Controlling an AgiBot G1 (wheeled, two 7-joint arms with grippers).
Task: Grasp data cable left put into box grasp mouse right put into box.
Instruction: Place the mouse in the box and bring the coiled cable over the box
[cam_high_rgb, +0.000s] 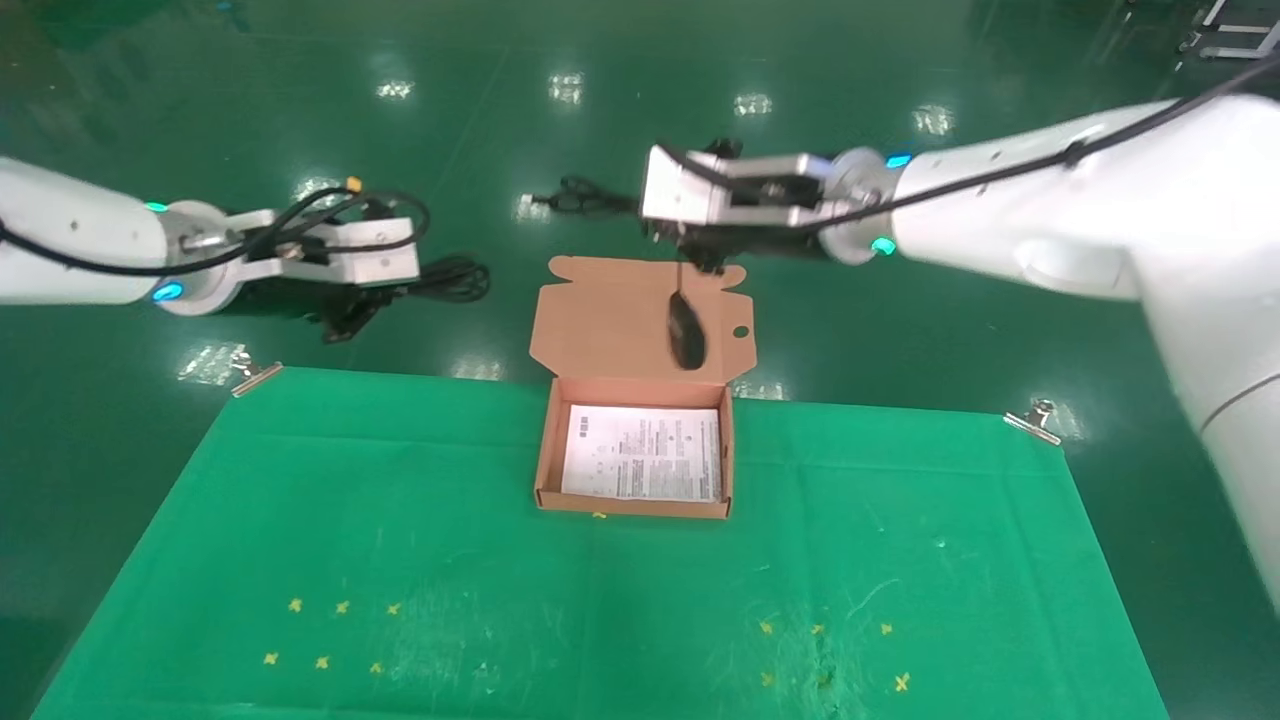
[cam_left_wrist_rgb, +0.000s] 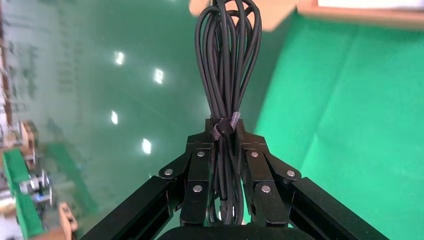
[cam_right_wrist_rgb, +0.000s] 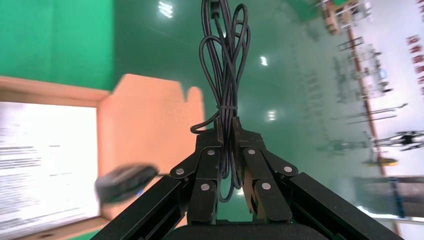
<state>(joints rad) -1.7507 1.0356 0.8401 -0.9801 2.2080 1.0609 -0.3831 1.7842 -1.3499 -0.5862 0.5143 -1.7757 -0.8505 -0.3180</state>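
Note:
I need to let go of the mouse with my right gripper inside the box, setting it on the near half of the white sheet (cam_high_rgb: 632, 472) (cam_right_wrist_rgb: 22, 159).
My left gripper (cam_high_rgb: 418, 276) is left of the box, above the floor beyond the table, shut on the data cable (cam_high_rgb: 456, 280). In the left wrist view the gripper (cam_left_wrist_rgb: 226, 129) pinches the black oval bundle (cam_left_wrist_rgb: 227, 60) at its strap. My right gripper (cam_high_rgb: 650, 212) is above the box's far side, shut on the mouse's coiled cord (cam_high_rgb: 575, 196). The black mouse (cam_high_rgb: 685, 330) dangles from it in front of the open lid (cam_high_rgb: 610, 320). The right wrist view shows the gripper (cam_right_wrist_rgb: 226, 126), the cord (cam_right_wrist_rgb: 225, 65) and the blurred mouse (cam_right_wrist_rgb: 125, 181). The orange-brown box (cam_high_rgb: 546, 455) holds a white sheet (cam_high_rgb: 645, 452).
The box stands at the far middle of a green cloth (cam_high_rgb: 400, 560) on the table. Metal clips hold the cloth's far corners, left (cam_high_rgb: 255, 375) and right (cam_high_rgb: 1035, 418). Small yellow crosses (cam_high_rgb: 340, 607) mark the cloth near me. Glossy green floor lies beyond.

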